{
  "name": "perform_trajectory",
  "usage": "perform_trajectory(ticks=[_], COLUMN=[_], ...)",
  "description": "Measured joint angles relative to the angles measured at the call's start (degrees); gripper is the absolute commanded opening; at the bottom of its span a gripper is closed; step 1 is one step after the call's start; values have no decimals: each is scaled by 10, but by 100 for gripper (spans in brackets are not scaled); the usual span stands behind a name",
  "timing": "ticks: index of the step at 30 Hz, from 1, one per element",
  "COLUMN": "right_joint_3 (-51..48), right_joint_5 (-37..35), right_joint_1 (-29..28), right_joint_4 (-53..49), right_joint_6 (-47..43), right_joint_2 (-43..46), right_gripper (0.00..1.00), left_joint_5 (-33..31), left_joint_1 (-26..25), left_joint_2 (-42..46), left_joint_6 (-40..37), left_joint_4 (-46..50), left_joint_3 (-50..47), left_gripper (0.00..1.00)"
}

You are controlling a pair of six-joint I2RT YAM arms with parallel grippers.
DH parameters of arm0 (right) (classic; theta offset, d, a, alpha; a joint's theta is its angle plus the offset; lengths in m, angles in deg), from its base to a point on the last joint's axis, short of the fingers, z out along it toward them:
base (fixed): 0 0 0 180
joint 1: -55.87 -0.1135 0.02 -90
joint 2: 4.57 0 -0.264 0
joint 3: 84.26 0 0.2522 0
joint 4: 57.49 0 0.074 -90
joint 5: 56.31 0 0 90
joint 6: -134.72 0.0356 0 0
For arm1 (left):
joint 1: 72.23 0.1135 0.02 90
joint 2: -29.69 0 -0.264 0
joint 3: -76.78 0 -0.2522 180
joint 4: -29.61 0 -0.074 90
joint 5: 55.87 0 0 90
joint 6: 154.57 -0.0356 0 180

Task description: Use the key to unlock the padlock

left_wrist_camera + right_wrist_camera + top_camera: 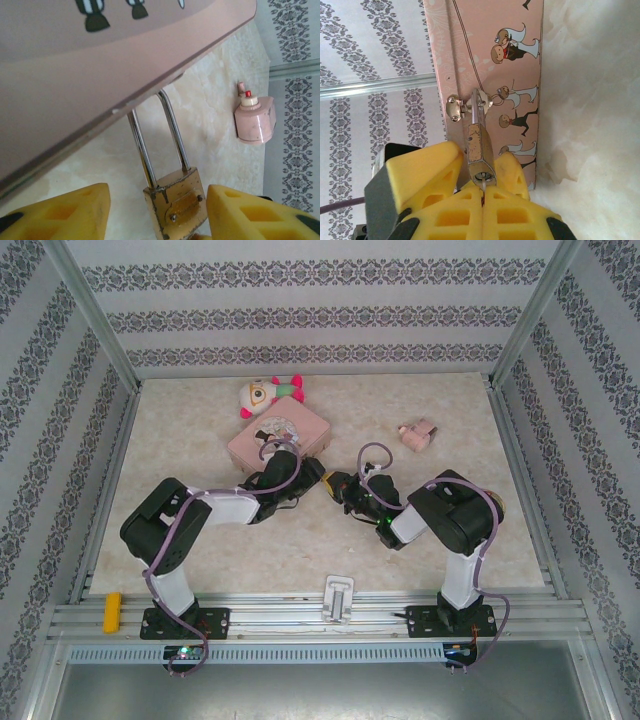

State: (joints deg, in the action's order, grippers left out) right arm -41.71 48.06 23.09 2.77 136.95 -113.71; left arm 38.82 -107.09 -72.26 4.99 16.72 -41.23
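Observation:
The padlock hangs loose by its shackle, so my left gripper should hold its body still while my right gripper opens and takes the key (483, 186) from the front.
The brass padlock (176, 206) hangs by its silver shackle (172, 131) from the clasp (479, 102) of the pink tin box (290, 432). My left gripper (158, 196) is open, with a yellow finger on each side of the lock body. One finger (240, 212) lies against the body and the other (70, 212) stands a small gap away. My right gripper (482, 194) is shut on the key (482, 183), whose thin silver blade sits in the keyhole on the padlock's (479, 147) underside. The grippers, left (316, 477) and right (340, 486), meet at the box's front right corner.
A plush toy (268, 392) lies behind the box. A small pink object (418, 433) sits at the back right, also in the left wrist view (256, 119). A yellow block (114, 609) and a white bracket (339, 597) rest on the front rail.

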Motion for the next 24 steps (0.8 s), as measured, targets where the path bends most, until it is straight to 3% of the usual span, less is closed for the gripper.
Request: perform_trajectory(ticks=[6,17,20,24], right_joint_3=[9,22,22,21], right_joint_5=[0,0,0,0], right_joint_1=[0,-1,-1,-1], right_joint_4=[0,-1,-1,-1], right_joint_6=[0,0,-2,-9], right_joint_2=[-9,-29,-29,-29], right_gripper=[0,0,0,8], left_joint_5=[7,15,17,22], left_joint_1=[5,9,9,9], left_joint_2=[-16,-35,-35,-35], left_joint_6=[1,16,16,16], left_joint_4=[-16,-38,-39,-39], left_joint_3=[11,14,14,14], left_gripper=[41,6,0,0])
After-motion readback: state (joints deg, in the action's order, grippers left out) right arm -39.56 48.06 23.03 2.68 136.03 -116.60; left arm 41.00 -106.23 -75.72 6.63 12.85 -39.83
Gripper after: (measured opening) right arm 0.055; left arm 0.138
